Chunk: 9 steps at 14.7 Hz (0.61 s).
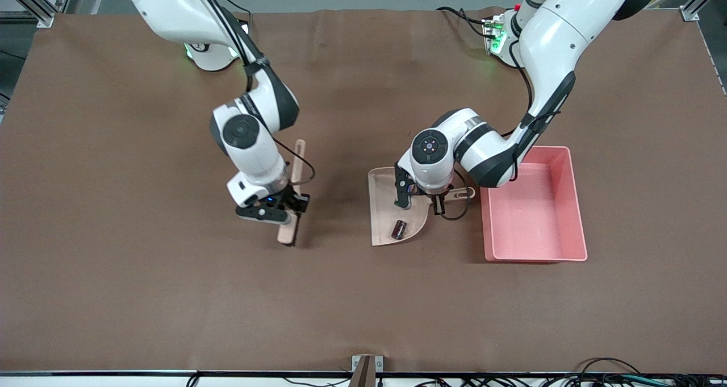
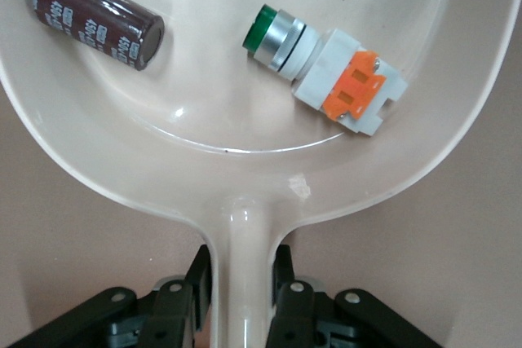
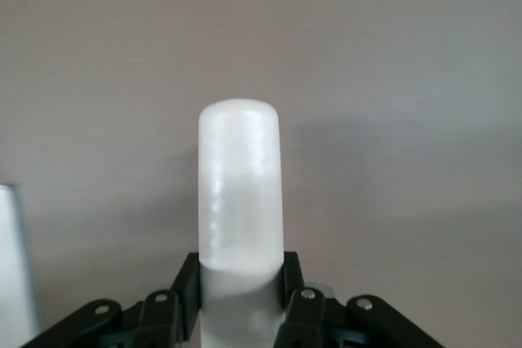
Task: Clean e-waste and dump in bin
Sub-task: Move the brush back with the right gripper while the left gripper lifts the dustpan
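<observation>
Next, my right gripper releases the brush on the bare brown table, farther from the dustpan [image 1: 168, 166], toward the side edge of the table.
The beige dustpan [image 1: 383, 216] lies on the brown table beside the pink bin [image 1: 528, 216]. My left gripper [image 1: 440, 198] is shut on the dustpan's handle [image 2: 245, 234]. In the left wrist view, both e-waste pieces lie in the dustpan [image 2: 204, 112]: a dark brown cylindrical part [image 2: 98, 15] and a white-grey part with a green cap and orange clip [image 2: 326, 71]. The front view shows only the dark part [image 1: 399, 229]; the left hand hides the other. My right gripper [image 1: 287, 208] is shut on a pale brush [image 1: 299, 154], its handle [image 3: 241, 193] between the jaws, toward the right arm's end of the table.
The bin holds nothing that I can see. The brush tip [image 1: 287, 239] is in the air above the table, well apart from the dustpan. A small bracket [image 1: 363, 367] and cables [image 1: 608, 370] run along the table edge nearest the front camera.
</observation>
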Available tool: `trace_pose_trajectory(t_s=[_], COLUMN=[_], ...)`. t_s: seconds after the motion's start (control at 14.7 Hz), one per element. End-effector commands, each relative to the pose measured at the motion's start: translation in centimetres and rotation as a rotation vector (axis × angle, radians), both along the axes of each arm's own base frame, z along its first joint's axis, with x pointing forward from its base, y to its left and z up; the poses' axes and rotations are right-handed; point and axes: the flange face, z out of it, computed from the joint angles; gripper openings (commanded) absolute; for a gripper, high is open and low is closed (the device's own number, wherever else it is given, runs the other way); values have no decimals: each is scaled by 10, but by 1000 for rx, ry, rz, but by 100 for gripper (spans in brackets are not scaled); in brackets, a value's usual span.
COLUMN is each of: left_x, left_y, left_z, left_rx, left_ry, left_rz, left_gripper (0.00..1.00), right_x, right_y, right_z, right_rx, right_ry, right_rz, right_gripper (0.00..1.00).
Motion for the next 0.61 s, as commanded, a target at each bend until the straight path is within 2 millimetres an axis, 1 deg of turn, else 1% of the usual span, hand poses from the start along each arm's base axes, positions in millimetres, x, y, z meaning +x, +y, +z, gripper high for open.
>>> trace_pose_trajectory(t_s=[0.0,0.07,0.14,0.2,0.27,0.34,0.48,0.55], left_x=[5,2,3,2,1,2,0,2], left_y=[0,-5,-6,-9,-10,-11,-15,-13], left_z=[15,21,25,29,33,40,48,56], left_rx=[1,-12,-21,-29,-34,-39,-49,-62], left_ry=[-22,-24,-27,-30,-34,-45,-56,-68], left_rz=[-26,-34,-35,-40,-42,-43,-48,-43], left_gripper=[8,8,6,6,6,5,5,5], right_x=[-45,-51,-58,-66,-69,-72,-79,-82], right_y=[-81,-102,-118,-128,-145,-162,-188,-209], right_z=[21,22,22,19,16,11,-3,-11], right_rx=[-38,-45,-51,-58,-63,-68,-60,-61], right_ry=[1,7,14,23,31,33,7,12], right_rz=[31,29,31,41,37,41,38,9], right_gripper=[0,0,0,0,0,0,0,0])
